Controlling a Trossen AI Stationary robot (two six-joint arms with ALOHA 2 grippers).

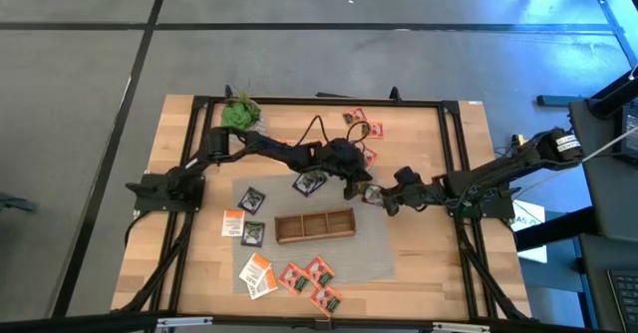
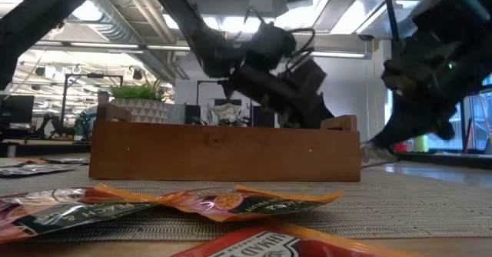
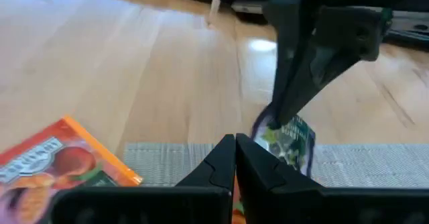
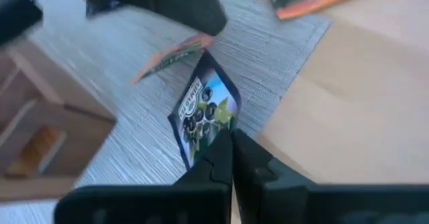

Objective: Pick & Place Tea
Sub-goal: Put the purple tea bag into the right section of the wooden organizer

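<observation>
The dark sachet hangs crooked from my right gripper, so my left gripper will open and take the sachet's loose end (image 4: 206,67) before my right gripper retakes it.
Above the grey mat (image 1: 374,253), right of the wooden tray (image 1: 314,225), both grippers meet. My left gripper (image 1: 357,183) is shut and empty (image 4: 171,56). My right gripper (image 4: 231,143) is shut on a dark sachet printed with berries (image 4: 204,110), which also shows in the left wrist view as the dark sachet (image 3: 289,138). Other tea sachets lie flat: dark ones (image 1: 251,201) left of the tray, white-and-orange ones (image 1: 257,273) and red ones (image 1: 311,278) at the near edge, red ones (image 1: 359,126) at the far side. My right gripper pinches the dark sachet at one edge (image 4: 216,133) between its two fingers. The fingers (image 3: 285,103) slant down from the table's right. The sachet hangs tilted below them, its far end low over the mat; whether it touches the mat I cannot tell.
A small green plant (image 1: 239,112) stands at the table's far left corner. The tray (image 2: 223,151) has three compartments. A black frame (image 1: 454,154) runs around the table top, and bare wood lies to the right of the mat.
</observation>
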